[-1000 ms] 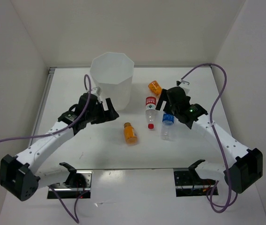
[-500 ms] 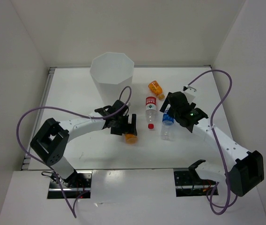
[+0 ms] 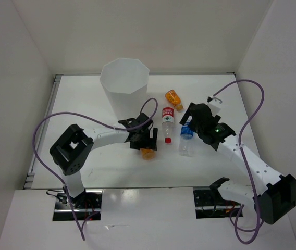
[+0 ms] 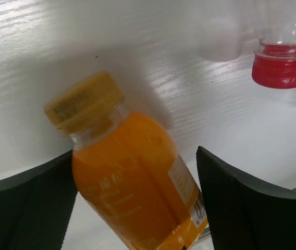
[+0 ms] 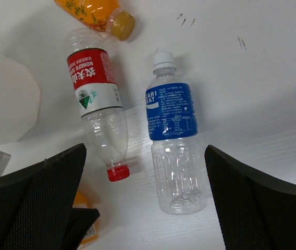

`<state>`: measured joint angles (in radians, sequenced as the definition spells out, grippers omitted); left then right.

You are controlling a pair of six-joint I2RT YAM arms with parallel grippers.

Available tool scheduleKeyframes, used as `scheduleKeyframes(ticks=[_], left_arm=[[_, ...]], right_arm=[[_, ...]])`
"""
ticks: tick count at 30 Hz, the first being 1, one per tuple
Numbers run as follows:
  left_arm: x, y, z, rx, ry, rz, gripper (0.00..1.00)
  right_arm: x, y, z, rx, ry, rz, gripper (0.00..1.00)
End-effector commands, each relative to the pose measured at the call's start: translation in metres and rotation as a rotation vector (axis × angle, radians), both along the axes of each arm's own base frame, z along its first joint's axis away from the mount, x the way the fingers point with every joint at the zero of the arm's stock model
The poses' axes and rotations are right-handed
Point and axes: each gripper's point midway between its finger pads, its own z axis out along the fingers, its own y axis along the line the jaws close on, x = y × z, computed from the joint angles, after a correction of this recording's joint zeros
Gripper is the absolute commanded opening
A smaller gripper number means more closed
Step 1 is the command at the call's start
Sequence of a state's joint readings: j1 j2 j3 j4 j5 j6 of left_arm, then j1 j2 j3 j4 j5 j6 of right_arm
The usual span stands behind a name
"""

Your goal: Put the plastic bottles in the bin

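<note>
The blue-label bottle should be grabbed next by my right gripper around its label's lower edge (image 3: pixel 187 137) (image 5: pixel 174 136), near the middle of the bottle's body.
One stubby orange bottle (image 3: pixel 147 153) lies on the white table (image 3: pixel 85 104). My left gripper (image 3: pixel 144 144) is open and low around it. In the left wrist view the bottle (image 4: pixel 137 187) lies between my two fingers, with a gap on the right side. My right gripper (image 3: pixel 188 124) is open and hovers over the clear blue-label bottle (image 3: pixel 186 140) and the clear red-label bottle with a red cap (image 3: pixel 167 122), both lying flat. The second orange bottle (image 3: pixel 172 98) lies farther back. The tall white faceted bin (image 3: pixel 124 86) stands at the back left.
White walls close in the table at the back and on both sides. In the right wrist view the blue-label bottle (image 5: pixel 171 140), the red-label bottle (image 5: pixel 98 104), the far orange bottle (image 5: pixel 93 11) and the bin's wall (image 5: pixel 2 99) all show.
My left arm has swung from beside the bin to the near orange bottle and come down around it. My right gripper has shifted slightly to the right over the clear bottles.
</note>
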<state>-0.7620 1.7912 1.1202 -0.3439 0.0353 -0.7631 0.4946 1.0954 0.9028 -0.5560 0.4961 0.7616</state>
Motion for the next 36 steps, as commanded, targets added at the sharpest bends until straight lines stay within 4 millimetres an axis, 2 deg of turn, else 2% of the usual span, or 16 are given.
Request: scheduleKeyframes(ticks=[1, 7, 10, 13, 16, 18, 19, 21, 22, 24, 26, 30, 31, 32, 34, 36], left_arm=[[0.006, -0.008, 0.006, 0.003, -0.027, 0.016, 0.90], [0.002, 0.000, 0.006, 0.032, -0.036, 0.044, 0.67], [0.004, 0.000, 0.023, 0.015, -0.064, 0.049, 0.59], [0.007, 0.000, 0.052, 0.007, -0.131, 0.015, 0.52], [0.020, 0.001, 0.114, -0.014, -0.279, -0.002, 0.50], [0.030, -0.002, 0.180, -0.097, -0.418, -0.003, 0.50], [0.034, 0.000, 0.204, -0.112, -0.481, -0.018, 0.49], [0.040, 0.006, 0.275, -0.189, -0.639, 0.006, 0.49], [0.042, 0.014, 0.303, -0.198, -0.722, 0.015, 0.49], [0.055, 0.031, 0.337, -0.165, -0.834, 0.095, 0.49], [0.060, 0.046, 0.387, -0.170, -0.961, 0.143, 0.49], [0.093, 0.072, 0.419, -0.067, -1.069, 0.246, 0.53], [0.110, 0.083, 0.413, 0.014, -1.075, 0.288, 0.56], [0.118, 0.091, 0.423, 0.027, -1.095, 0.323, 0.56], [0.140, 0.099, 0.414, 0.089, -1.085, 0.348, 0.56], [0.169, 0.119, 0.409, 0.137, -1.077, 0.411, 0.56]], right_arm=[[-0.002, -0.009, 0.010, 0.013, -0.044, -0.039, 1.00], [-0.003, -0.007, 0.007, 0.011, -0.040, -0.026, 1.00], [-0.001, -0.005, 0.009, 0.021, -0.046, -0.020, 1.00], [-0.001, -0.003, 0.006, 0.027, -0.043, -0.012, 1.00], [-0.001, 0.001, -0.006, 0.020, -0.013, 0.009, 1.00], [0.001, 0.004, -0.023, -0.002, 0.041, 0.015, 1.00], [0.001, 0.006, -0.029, -0.002, 0.063, 0.025, 1.00], [0.006, 0.011, -0.039, -0.003, 0.084, 0.033, 1.00], [0.008, 0.012, -0.043, -0.003, 0.085, 0.033, 1.00], [0.009, 0.015, -0.059, -0.009, 0.115, 0.041, 1.00], [0.010, 0.018, -0.067, -0.011, 0.134, 0.047, 1.00], [0.014, 0.017, -0.088, -0.043, 0.180, 0.038, 1.00], [0.015, 0.020, -0.087, -0.031, 0.176, 0.047, 1.00], [0.014, 0.020, -0.091, -0.037, 0.188, 0.046, 1.00], [0.016, 0.021, -0.093, -0.037, 0.188, 0.046, 1.00], [0.016, 0.021, -0.093, -0.037, 0.188, 0.046, 1.00]])
